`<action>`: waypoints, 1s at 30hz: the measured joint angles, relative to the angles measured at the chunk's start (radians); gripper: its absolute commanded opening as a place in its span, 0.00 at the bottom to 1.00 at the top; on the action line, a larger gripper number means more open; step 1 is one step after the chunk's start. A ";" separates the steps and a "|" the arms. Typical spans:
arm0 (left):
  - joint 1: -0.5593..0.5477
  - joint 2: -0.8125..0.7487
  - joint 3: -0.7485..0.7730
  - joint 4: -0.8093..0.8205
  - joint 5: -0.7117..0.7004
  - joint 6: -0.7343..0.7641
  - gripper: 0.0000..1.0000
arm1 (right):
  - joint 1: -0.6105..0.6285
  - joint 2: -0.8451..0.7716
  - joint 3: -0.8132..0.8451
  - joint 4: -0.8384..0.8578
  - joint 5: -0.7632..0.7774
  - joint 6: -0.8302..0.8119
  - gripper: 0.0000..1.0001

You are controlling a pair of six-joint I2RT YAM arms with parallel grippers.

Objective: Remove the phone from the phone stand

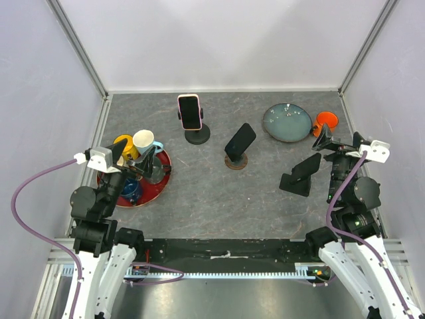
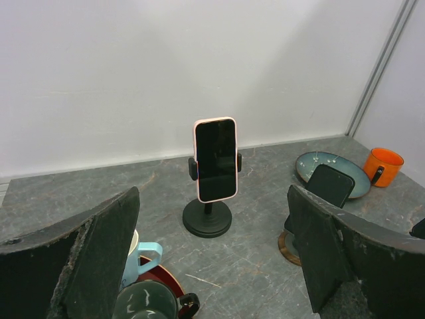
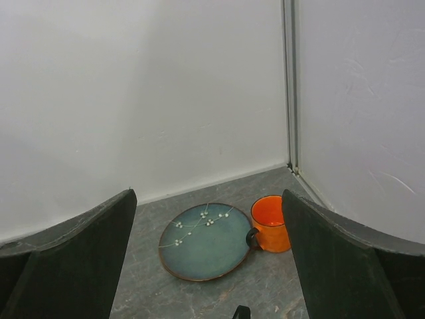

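Note:
The robot's right gripper should next go to the upper end (image 1: 315, 161) (image 3: 242, 312) of the black phone on the black stand and close there.
Three phones stand on stands. A pink-cased phone (image 1: 189, 111) is clamped upright on a black round-based stand (image 1: 197, 135) at the back; it also shows in the left wrist view (image 2: 216, 159). A black phone (image 1: 240, 141) leans on a wooden disc stand (image 1: 235, 162). Another black phone (image 1: 306, 165) leans on a black stand (image 1: 293, 185) at the right. My left gripper (image 1: 138, 158) is open and empty over the red tray, its fingers (image 2: 99, 252) framing the pink phone from afar. My right gripper (image 1: 340, 141) is open and empty beside the right phone.
A red tray (image 1: 161, 183) at the left holds several mugs, right under my left gripper. A teal plate (image 1: 287, 122) and an orange mug (image 1: 325, 122) sit at the back right, also in the right wrist view (image 3: 204, 240). White walls enclose the table.

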 measured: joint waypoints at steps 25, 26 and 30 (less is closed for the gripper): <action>0.000 -0.018 0.000 0.000 0.000 0.000 1.00 | 0.001 0.158 0.153 -0.338 -0.019 0.116 0.98; 0.000 -0.019 0.000 0.000 0.000 0.000 1.00 | 0.001 0.156 0.153 -0.349 -0.003 0.121 0.98; 0.000 -0.018 0.000 0.000 0.000 0.000 1.00 | 0.002 0.153 0.153 -0.392 0.072 0.148 0.98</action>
